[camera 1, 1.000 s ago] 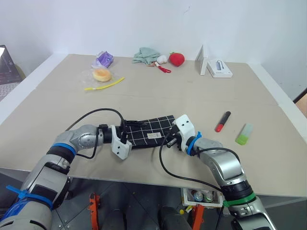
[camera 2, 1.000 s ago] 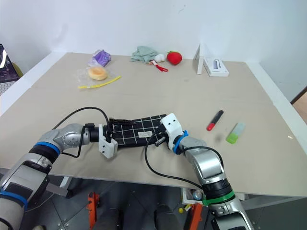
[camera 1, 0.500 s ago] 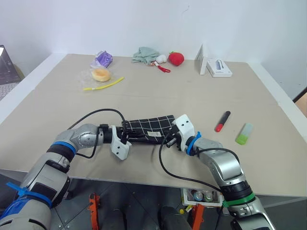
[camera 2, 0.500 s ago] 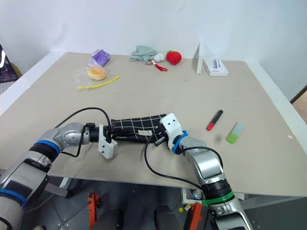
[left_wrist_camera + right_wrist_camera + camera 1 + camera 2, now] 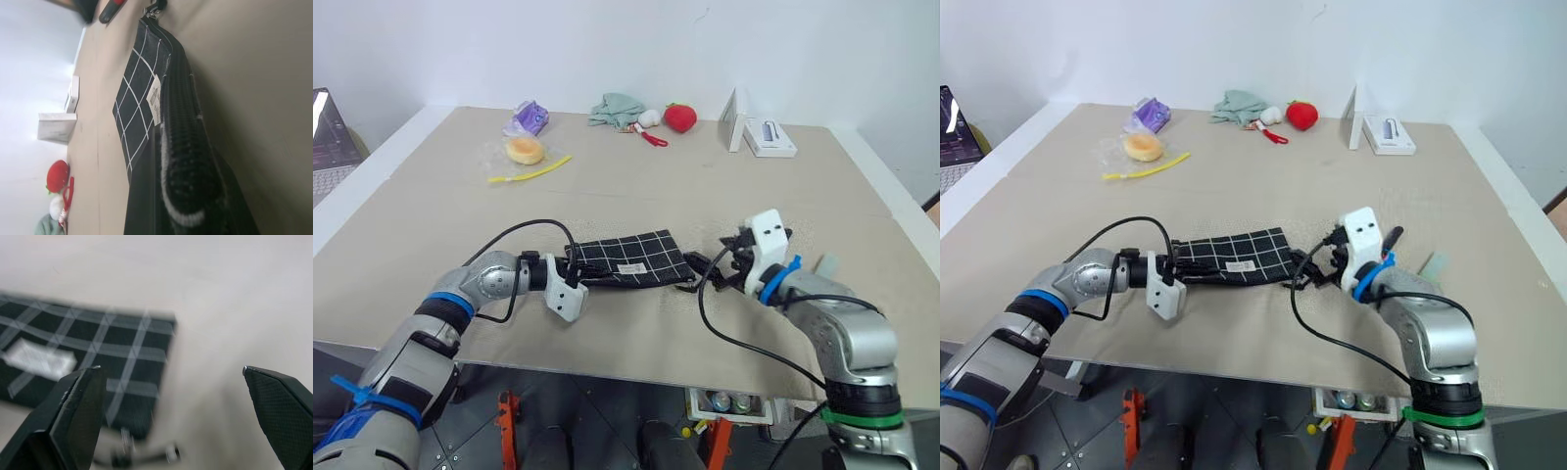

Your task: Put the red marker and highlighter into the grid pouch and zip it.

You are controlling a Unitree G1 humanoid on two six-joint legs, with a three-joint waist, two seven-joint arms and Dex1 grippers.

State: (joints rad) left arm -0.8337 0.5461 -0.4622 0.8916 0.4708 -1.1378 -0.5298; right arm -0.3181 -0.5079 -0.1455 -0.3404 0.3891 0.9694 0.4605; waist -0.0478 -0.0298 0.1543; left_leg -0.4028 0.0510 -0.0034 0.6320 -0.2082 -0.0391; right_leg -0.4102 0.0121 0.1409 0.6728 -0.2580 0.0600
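I need to grip its pull cord (image 5: 687, 288) with my right gripper, as the grid pouch's zipper is shut, and pull it toward my left gripper before I take the red marker.
The grid pouch (image 5: 628, 258) lies flat near the table's front edge, black with white lines and a small white label. My left gripper (image 5: 576, 271) is shut on its left end. The zipper's black pull cord (image 5: 697, 262) trails from the right end. My right gripper (image 5: 1325, 262) hovers open just right of that end, with nothing between its fingers (image 5: 73, 421). The red marker (image 5: 113, 4) lies beyond the pouch's far end, mostly hidden behind my right wrist in the eye views. The light-green highlighter (image 5: 1435, 264) lies to the right of that wrist.
Along the back stand a red strawberry plush (image 5: 680, 117), a green cloth (image 5: 614, 110), a purple packet (image 5: 527, 117) and a white box (image 5: 762, 137). A wrapped bun (image 5: 522, 150) and a yellow strip (image 5: 527, 171) lie at the back left. A laptop (image 5: 328, 137) sits at the far left.
My right gripper has opened and swung right and up, away from the pouch's right end. The left gripper stays at the left end. The camera view has shifted a little.
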